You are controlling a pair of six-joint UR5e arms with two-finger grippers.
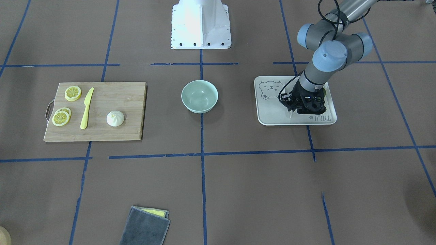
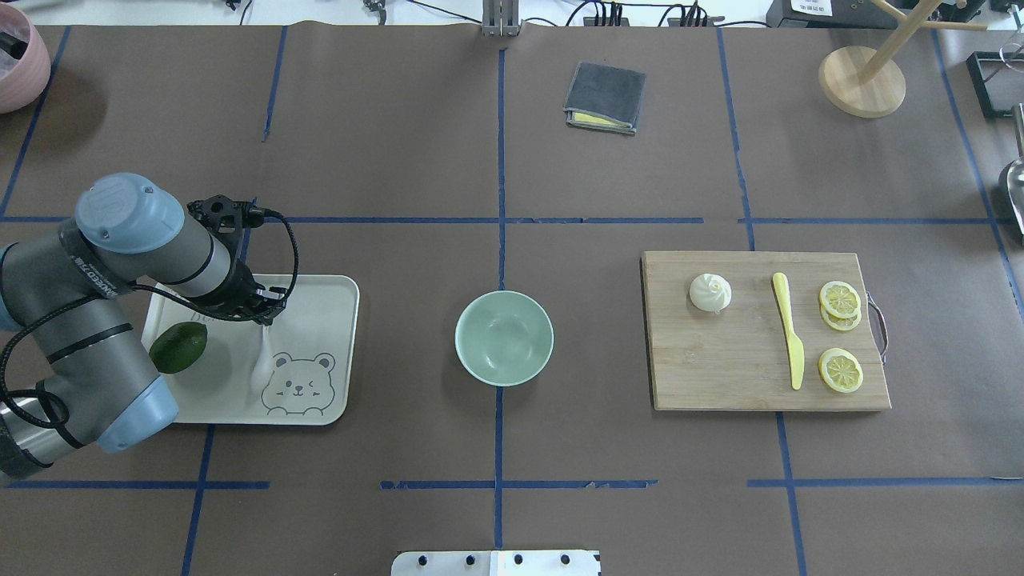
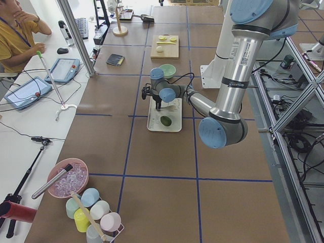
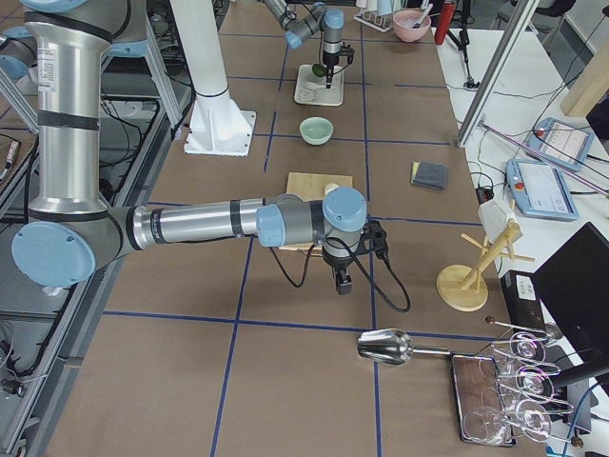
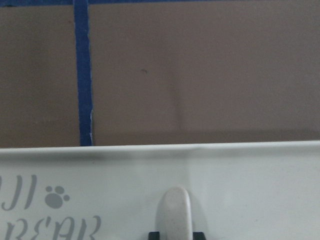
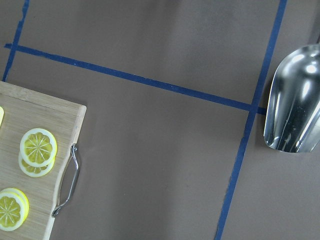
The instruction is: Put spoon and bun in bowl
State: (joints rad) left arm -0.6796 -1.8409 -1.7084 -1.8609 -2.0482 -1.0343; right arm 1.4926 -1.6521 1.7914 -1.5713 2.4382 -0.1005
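Note:
My left gripper has the off-white spoon. It will put the spoon down in the mint-green bowl, leaning on the rim (image 1: 199, 104) facing the grey cloth. The spoon still lies across the beige tray.
The off-white spoon (image 2: 261, 364) lies along the beige bear-printed tray (image 2: 320, 320) at the table's left. My left gripper (image 2: 264, 316) points down over its handle. In the left wrist view the black fingertips (image 5: 155, 235) hug both sides of the spoon handle (image 5: 173, 210), so the gripper looks shut on it. The white pleated bun (image 2: 710, 292) sits on the wooden cutting board (image 2: 720, 360) at the right. The mint-green bowl (image 2: 504, 338) stands empty in the middle. My right gripper (image 4: 341, 281) shows only in the exterior right view, hanging beyond the board; I cannot tell whether it is open or shut.
A dark green avocado (image 2: 178, 347) lies on the tray beside my left arm. A yellow knife (image 2: 788, 330) and lemon slices (image 2: 840, 304) share the board. A grey cloth (image 2: 605, 98), a wooden stand (image 2: 862, 80) and a metal scoop (image 6: 292, 100) lie at the table's far and right edges.

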